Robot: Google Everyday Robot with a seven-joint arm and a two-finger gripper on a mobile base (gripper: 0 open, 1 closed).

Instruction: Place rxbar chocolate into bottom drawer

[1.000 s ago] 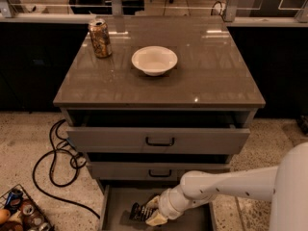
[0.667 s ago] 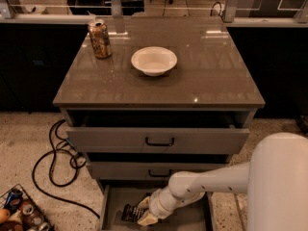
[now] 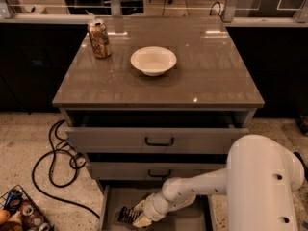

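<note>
Next, my gripper should lower the rxbar chocolate, still held too high to let go, and then release it on the bottom drawer's inside point(image 3: 125, 218), close to the side nearest the black cable.
The bottom drawer point(image 3: 109, 207) is pulled out at the foot of the grey cabinet, a shallow grey tray. My white arm reaches down from the right into it. My gripper point(image 3: 132, 217) is over the drawer floor at the drawer's left part. A small dark bar with light lettering, the rxbar chocolate point(image 3: 126, 214), sits at the gripper's tip, close to the drawer floor. Whether the bar rests on the floor or hangs just above it cannot be told.
On the cabinet top point(image 3: 211, 71) stand a white bowl point(image 3: 153, 60) and a brown-gold drink can point(image 3: 98, 38). The two upper drawers with black handles point(image 3: 159, 141) are slightly pulled out above the arm. A black cable point(image 3: 53, 162) loops on the floor at left, beside a basket of items point(image 3: 21, 215).
The arm has swung left and lower into the bottom drawer, carrying the bar from the drawer's middle toward its left side. The arm's upper link now fills more of the lower right.
</note>
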